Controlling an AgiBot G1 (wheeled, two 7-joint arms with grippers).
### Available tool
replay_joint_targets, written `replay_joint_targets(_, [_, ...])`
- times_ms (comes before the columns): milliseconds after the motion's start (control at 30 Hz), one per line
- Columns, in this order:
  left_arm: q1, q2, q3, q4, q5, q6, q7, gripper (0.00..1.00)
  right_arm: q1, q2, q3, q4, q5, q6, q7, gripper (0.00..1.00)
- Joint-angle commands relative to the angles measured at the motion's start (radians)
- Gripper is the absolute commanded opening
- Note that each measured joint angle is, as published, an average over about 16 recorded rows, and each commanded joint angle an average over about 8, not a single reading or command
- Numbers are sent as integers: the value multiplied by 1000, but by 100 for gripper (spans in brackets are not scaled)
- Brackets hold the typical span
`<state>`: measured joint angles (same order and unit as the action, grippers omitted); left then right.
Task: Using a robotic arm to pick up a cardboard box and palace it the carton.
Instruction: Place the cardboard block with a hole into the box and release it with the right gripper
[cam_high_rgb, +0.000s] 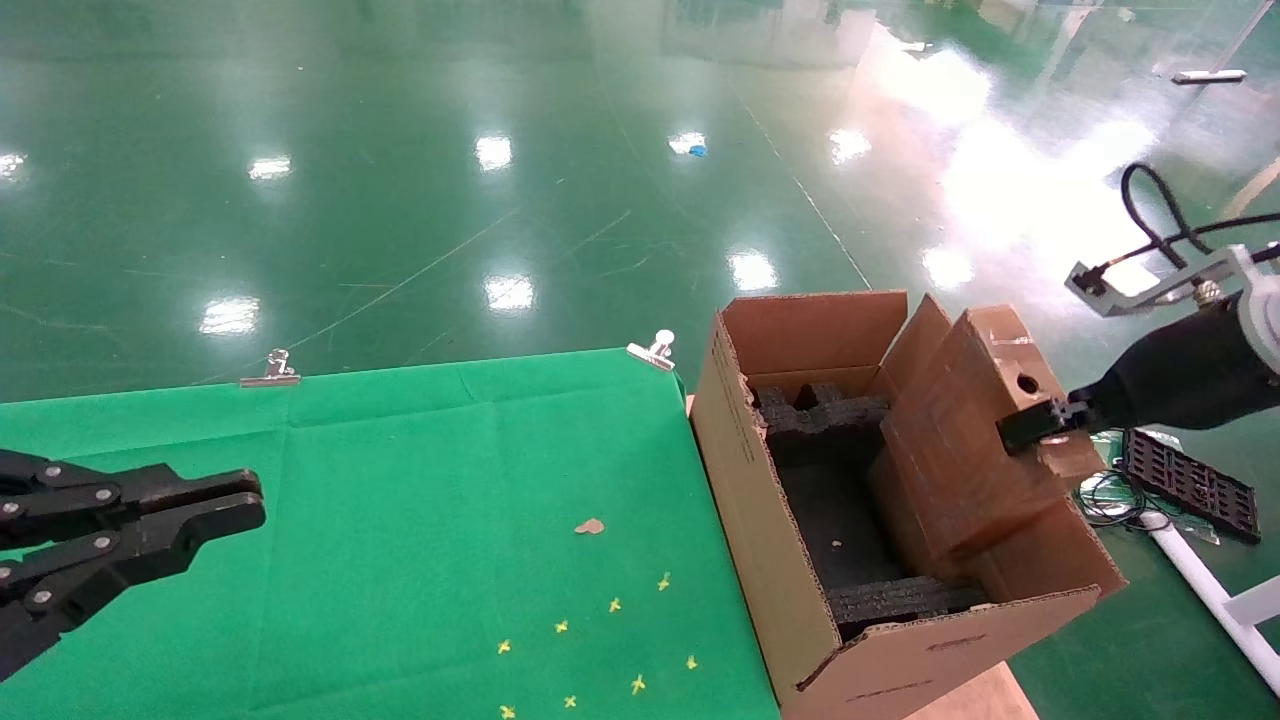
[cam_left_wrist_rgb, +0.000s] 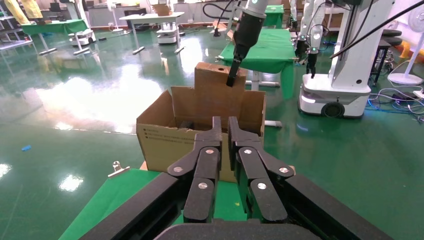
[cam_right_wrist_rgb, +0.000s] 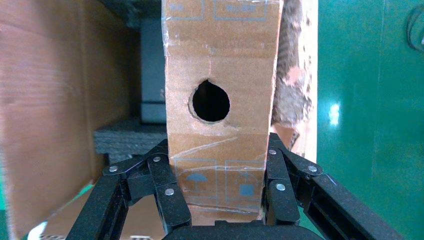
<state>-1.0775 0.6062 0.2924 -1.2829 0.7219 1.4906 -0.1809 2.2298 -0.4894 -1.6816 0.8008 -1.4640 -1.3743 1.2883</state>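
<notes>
I will let go of the cardboard box with my right gripper inside the carton, against the carton's side (cam_high_rgb: 926, 509) farthest from the green cloth.
The slim brown cardboard box (cam_high_rgb: 960, 440) leans tilted in the right side of the large open carton (cam_high_rgb: 740, 480), its top end with the round hole sticking out above the flaps. My right gripper (cam_high_rgb: 1030, 425) is shut on that narrow end; in the right wrist view the fingers (cam_right_wrist_rgb: 277, 170) clamp both sides of the box (cam_right_wrist_rgb: 222, 65) just under the hole. Black foam inserts (cam_high_rgb: 820, 415) line the carton's inside. My left gripper (cam_high_rgb: 255, 505) hangs shut and holding nothing over the table's left side, aimed at the carton (cam_left_wrist_rgb: 165, 145).
A green cloth (cam_high_rgb: 400, 480) covers the table, held by metal clips (cam_high_rgb: 270, 370) (cam_high_rgb: 655, 350). Small yellow crosses and a brown scrap (cam_high_rgb: 590, 526) lie on it. A black tray (cam_high_rgb: 1190, 485), cables and a white pipe lie on the floor right of the carton.
</notes>
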Motion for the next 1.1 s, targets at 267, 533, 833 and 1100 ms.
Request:
replay_joint_targets(267, [0, 0, 1, 0, 0, 0, 0, 100, -75, -50, -21, -110, 9, 15, -22, 0])
replay_joint_targets(533, [0, 0, 1, 0, -1, 0, 1, 100, -193, -103, -29, -192, 38, 103, -29, 0])
replay_joint_targets(833, [0, -1, 2, 0, -1, -1, 1, 100, -343, -144, -22, -245, 84, 249, -30, 0])
replay_joint_targets(1100, [0, -1, 2, 0, -1, -1, 1, 100, -443, -202, -23, -292, 90, 366, -55, 0])
